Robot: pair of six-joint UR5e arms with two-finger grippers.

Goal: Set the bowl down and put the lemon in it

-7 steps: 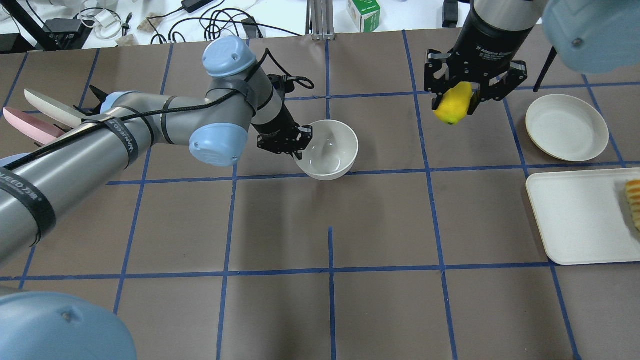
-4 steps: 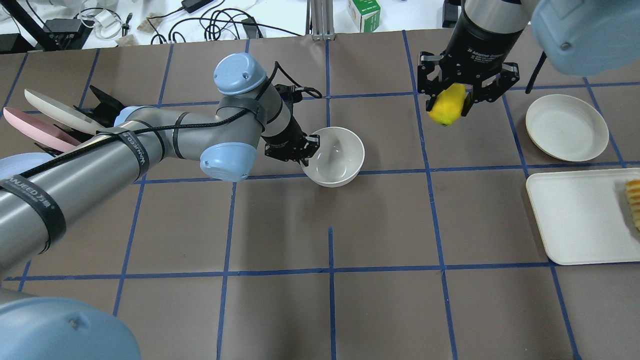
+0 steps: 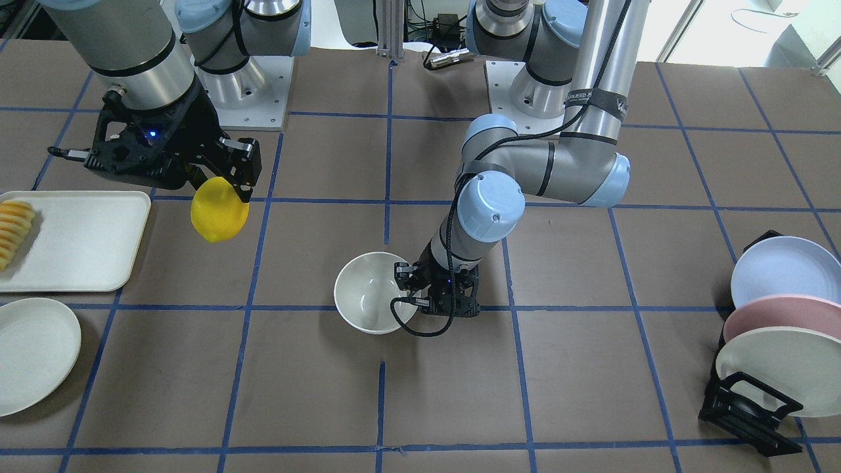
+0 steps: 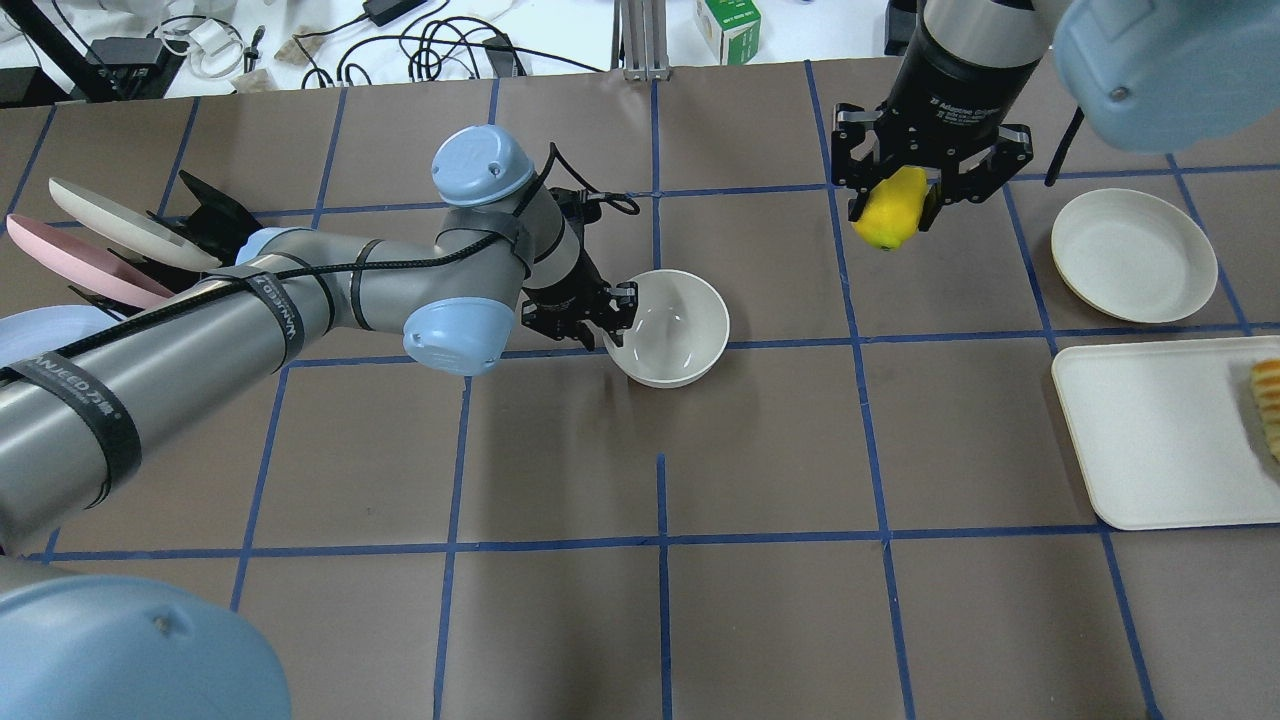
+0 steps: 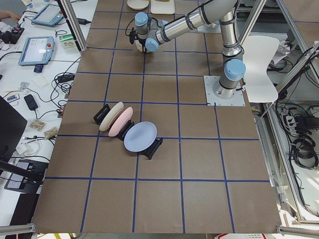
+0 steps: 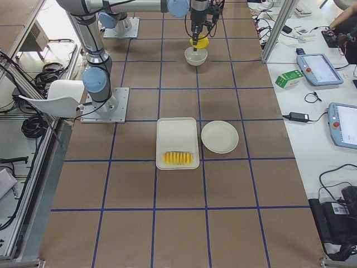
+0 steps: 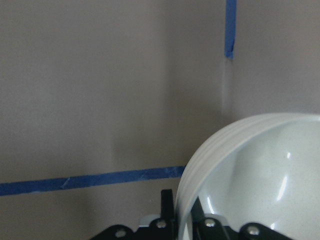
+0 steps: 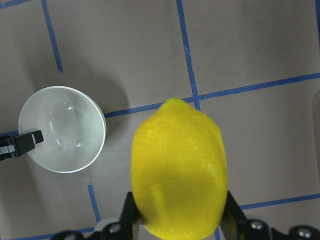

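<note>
The robot's right gripper should set the yellow lemon down on the inside bottom of the off-white bowl (image 3: 384,295) (image 8: 61,131), close to its middle.
The off-white bowl (image 4: 668,326) sits near the table's middle; it also shows in the front view (image 3: 371,292), the left wrist view (image 7: 260,175) and the right wrist view (image 8: 62,129). My left gripper (image 4: 608,318) is shut on the bowl's rim, one finger inside and one outside (image 3: 407,282). My right gripper (image 4: 890,210) is shut on the yellow lemon (image 4: 886,208) and holds it in the air, to the right of the bowl and farther back. The lemon fills the right wrist view (image 8: 177,170) and shows in the front view (image 3: 219,210).
A shallow white plate (image 4: 1133,255) and a white tray (image 4: 1160,430) with a ridged bread roll (image 4: 1268,400) lie at the right. A rack of plates (image 3: 775,328) stands at the left side. Cables and a green box (image 4: 728,28) lie beyond the back edge.
My left gripper has moved the bowl slightly right and toward the front. My right gripper has moved the lemon only very slightly left, toward the bowl.
</note>
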